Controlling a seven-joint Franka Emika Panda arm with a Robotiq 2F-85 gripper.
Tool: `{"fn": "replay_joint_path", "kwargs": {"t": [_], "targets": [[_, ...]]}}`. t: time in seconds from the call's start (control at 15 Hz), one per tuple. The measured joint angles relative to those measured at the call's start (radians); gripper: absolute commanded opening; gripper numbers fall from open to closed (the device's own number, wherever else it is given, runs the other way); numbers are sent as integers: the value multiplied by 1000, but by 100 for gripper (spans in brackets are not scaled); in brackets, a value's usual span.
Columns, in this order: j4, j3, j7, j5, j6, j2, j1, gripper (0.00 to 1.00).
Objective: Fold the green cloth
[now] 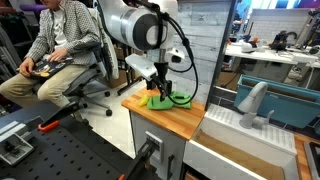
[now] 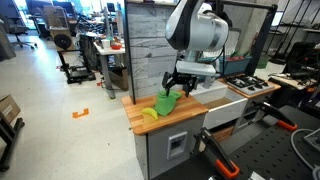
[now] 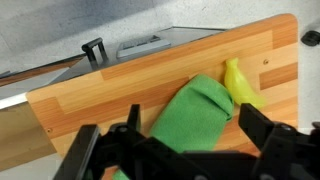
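Observation:
I will close my gripper on the green cloth's end (image 1: 153, 102) (image 3: 209, 93) next to the yellow piece.
The green cloth (image 3: 188, 118) lies bunched and doubled over on the wooden countertop (image 3: 110, 95). It shows in both exterior views (image 1: 157, 99) (image 2: 166, 103). A smaller yellow piece (image 3: 238, 82) lies touching its end, and it also shows in an exterior view (image 2: 150, 114). My gripper (image 3: 175, 142) is open, with its two black fingers wide apart on either side of the cloth. In both exterior views the gripper (image 1: 163, 88) (image 2: 178, 88) hangs just above the cloth. The cloth's near end is hidden under the gripper body.
A white sink with a grey faucet (image 1: 251, 104) adjoins the countertop. A grey plank wall (image 2: 145, 40) stands behind it. A black hook (image 3: 94, 50) and a metal fitting (image 3: 140, 46) sit on the cabinet front below the counter. A seated person (image 1: 58, 45) is nearby.

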Motion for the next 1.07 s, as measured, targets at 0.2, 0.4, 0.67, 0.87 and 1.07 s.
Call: {"fn": "replay_joint_path", "kwargs": {"t": [0.2, 0.4, 0.67, 0.87, 1.07], "targets": [[66, -12, 12, -3, 2, 75, 18, 100], [119, -37, 32, -7, 3, 137, 53, 100], [177, -68, 67, -16, 4, 207, 110, 100], [218, -82, 95, -25, 4, 245, 143, 74], [260, -93, 114, -30, 4, 274, 166, 65]]}}
